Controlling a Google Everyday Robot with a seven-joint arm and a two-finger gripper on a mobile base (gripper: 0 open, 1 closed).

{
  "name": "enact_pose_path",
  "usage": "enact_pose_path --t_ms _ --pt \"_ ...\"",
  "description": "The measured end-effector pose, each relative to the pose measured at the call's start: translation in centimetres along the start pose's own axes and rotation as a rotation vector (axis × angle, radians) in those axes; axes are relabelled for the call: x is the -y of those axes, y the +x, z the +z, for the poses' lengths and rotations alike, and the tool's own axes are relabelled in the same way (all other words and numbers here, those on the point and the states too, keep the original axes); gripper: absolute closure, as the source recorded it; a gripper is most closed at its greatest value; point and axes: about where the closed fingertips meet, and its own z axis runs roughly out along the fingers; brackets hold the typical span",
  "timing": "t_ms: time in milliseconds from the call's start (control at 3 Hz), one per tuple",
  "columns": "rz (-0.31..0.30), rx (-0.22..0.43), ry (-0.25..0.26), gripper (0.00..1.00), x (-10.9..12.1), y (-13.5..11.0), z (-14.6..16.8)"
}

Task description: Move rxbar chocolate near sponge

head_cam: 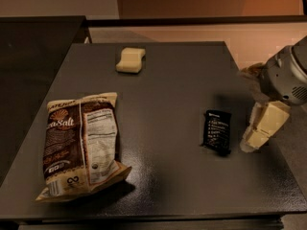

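Next, my gripper needs to go to the middle of the rxbar chocolate (217, 130) and close there, between its near and far ends.
The rxbar chocolate (217, 132), a small black wrapper with white text, lies flat on the dark table (168, 80), right of centre. The sponge (130, 60), a pale yellow block, sits at the table's far middle-left. My gripper (256, 133) with cream fingers hangs above the table's right edge, just right of the bar and not touching it. It holds nothing.
A large brown-and-cream chip bag (79, 143) lies at the front left of the table. A second dark surface (33, 56) adjoins on the left. The table's right edge lies just under the gripper.
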Motion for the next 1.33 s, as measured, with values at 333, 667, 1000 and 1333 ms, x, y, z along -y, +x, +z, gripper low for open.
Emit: enact_pose_path --t_ms 333,667,1000,1333 --pt "0.008 0.048 -0.022 0.00 -0.2 0.2 2.6" --pt "0.022 0.081 -0.043 0.00 -0.5 0.6 4.3" --pt "0.032 0.106 -0.057 0.00 -0.9 0.7 5.6" --pt "0.040 0.125 -0.066 0.00 -1.1 0.9 6.3"
